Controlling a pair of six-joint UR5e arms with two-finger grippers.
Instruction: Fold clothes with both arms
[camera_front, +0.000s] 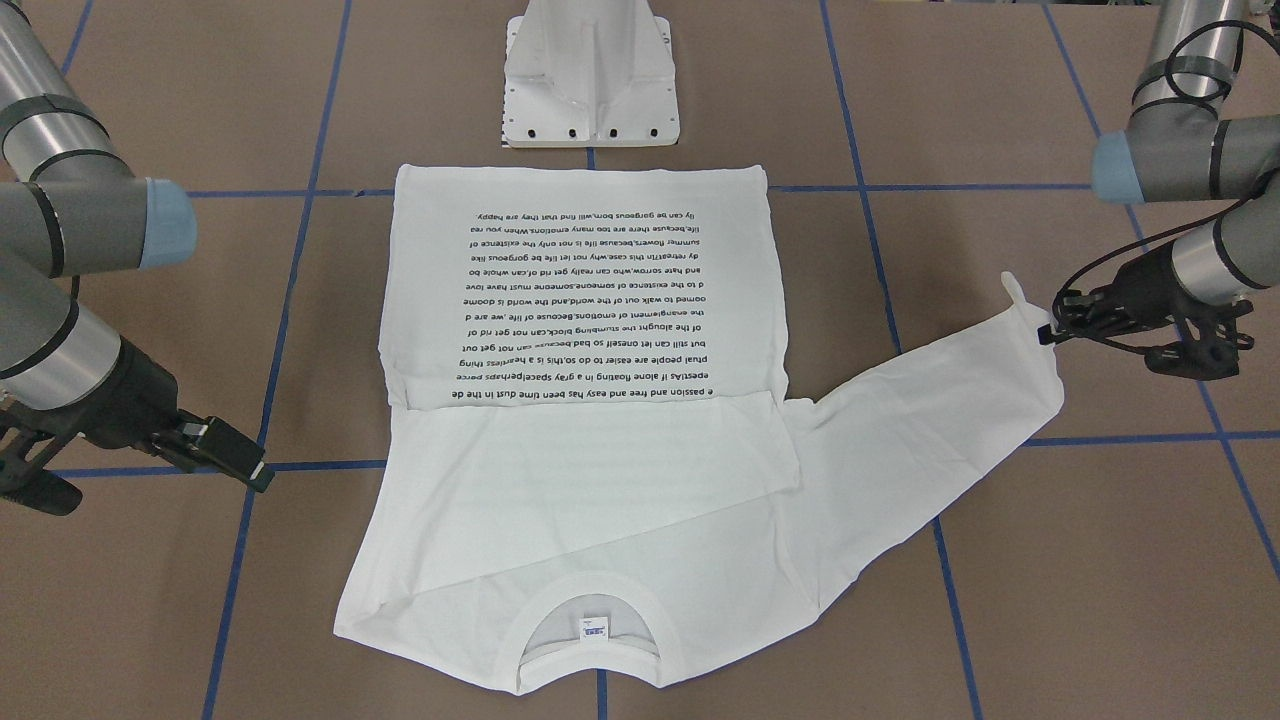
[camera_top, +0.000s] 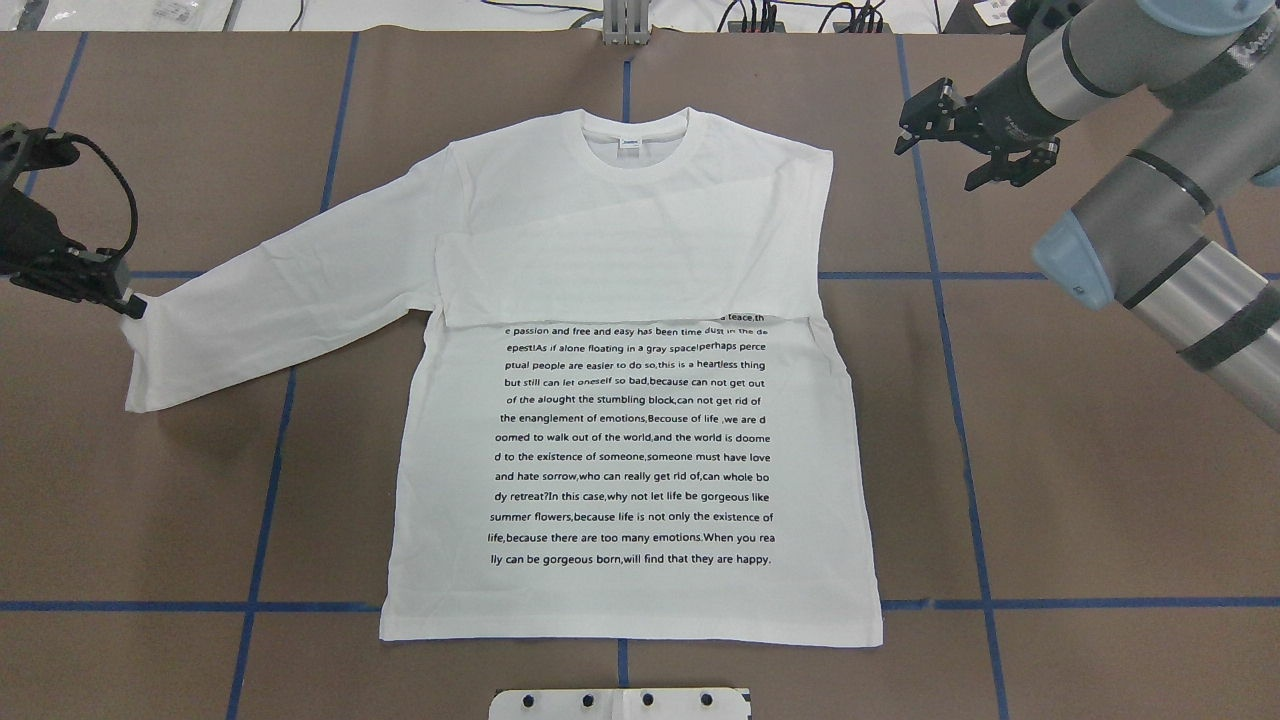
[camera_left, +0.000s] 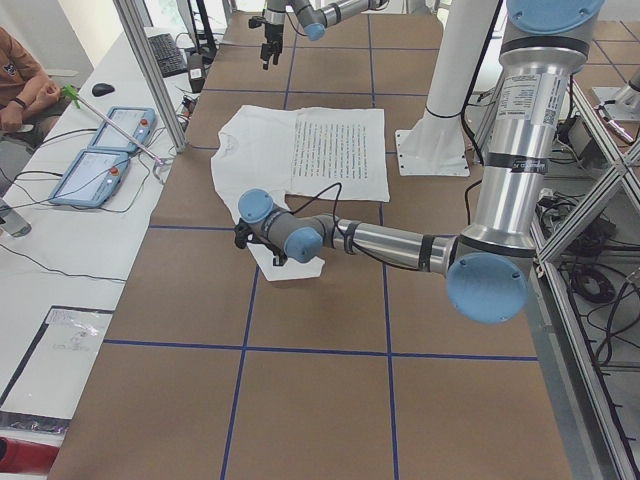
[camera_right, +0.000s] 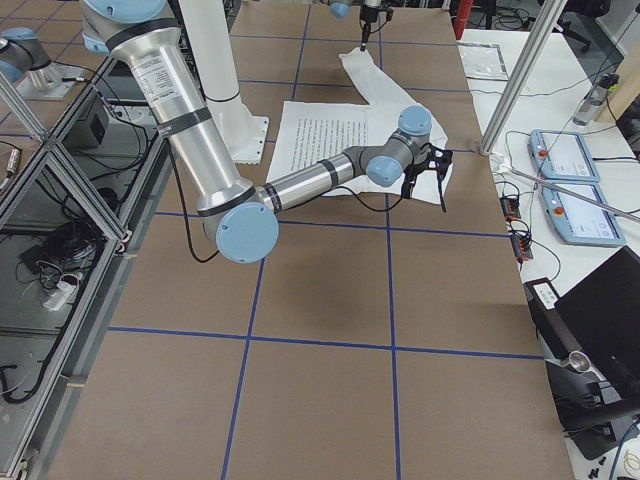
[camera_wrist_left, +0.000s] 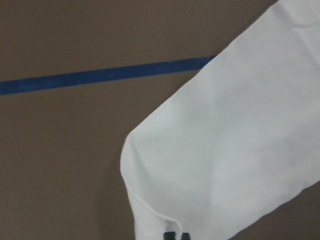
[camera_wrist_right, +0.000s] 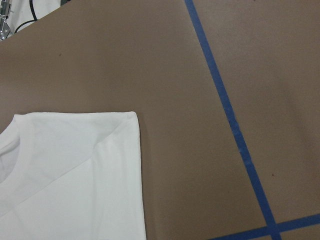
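Note:
My left gripper will let go of the cuff beside the black text, and I will leave it on the shirt's side edge (camera_front: 401, 320) nearest my right gripper.
The clothes are one white long-sleeved T-shirt (camera_top: 630, 450) lying flat with its black text block facing up and its collar (camera_top: 634, 145) toward the far edge. One sleeve is folded across the chest (camera_top: 620, 265). The other sleeve (camera_top: 280, 300) stretches out sideways. My left gripper (camera_top: 128, 305) is shut on that sleeve's cuff (camera_front: 1030, 325), which lifts slightly; the left wrist view shows the cuff (camera_wrist_left: 225, 150) over the fingertips (camera_wrist_left: 171, 235). My right gripper (camera_top: 938, 158) hangs open above bare table beside the shirt's shoulder corner (camera_wrist_right: 125, 120), holding nothing.
The white pedestal base (camera_front: 592, 80) stands at the shirt's hem side. Blue tape lines (camera_top: 1100, 604) cross the brown table. A side table holds two teach pendants (camera_left: 100, 150) and cables, with a seated person (camera_left: 20, 80) behind it. An aluminium post (camera_left: 150, 80) rises at the table's edge.

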